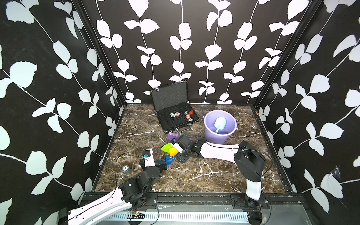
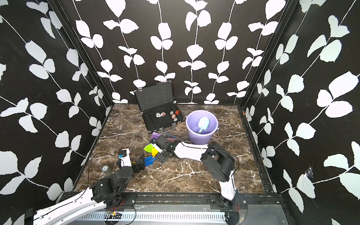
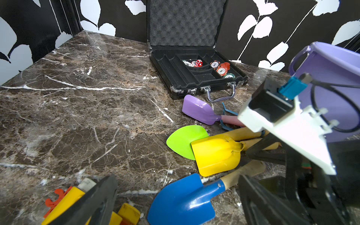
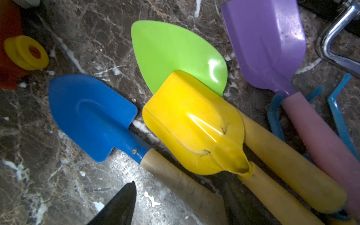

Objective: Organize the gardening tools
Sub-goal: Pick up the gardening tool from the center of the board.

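Observation:
Next, I close my right gripper on the blue spade's wooden handle, because my left gripper will take the spade's head [image 3: 180, 198] only after it is lifted.
A pile of gardening tools lies mid-table: a blue spade [image 4: 91, 115] with a wooden handle, a yellow scoop [image 4: 192, 124] lying on a green spade [image 4: 175, 52], a purple scoop [image 4: 266, 44] with a pink handle, and a blue claw rake [image 4: 337, 113]. My right gripper [image 4: 177, 206] is open, low over the pile, its fingers on either side of the blue spade's wooden handle. My left gripper [image 3: 179, 204] stands wide open around the blue spade's head [image 3: 185, 200]. A pale-blue scoop [image 1: 220, 123] stands in the purple bucket [image 1: 214, 136].
An open black case [image 1: 175, 120] with chips stands at the back, its handle close to the purple scoop. A yellow-and-red toy car [image 3: 64, 202] sits by my left gripper. A small clear jar [image 1: 126, 168] stands near the table's left edge.

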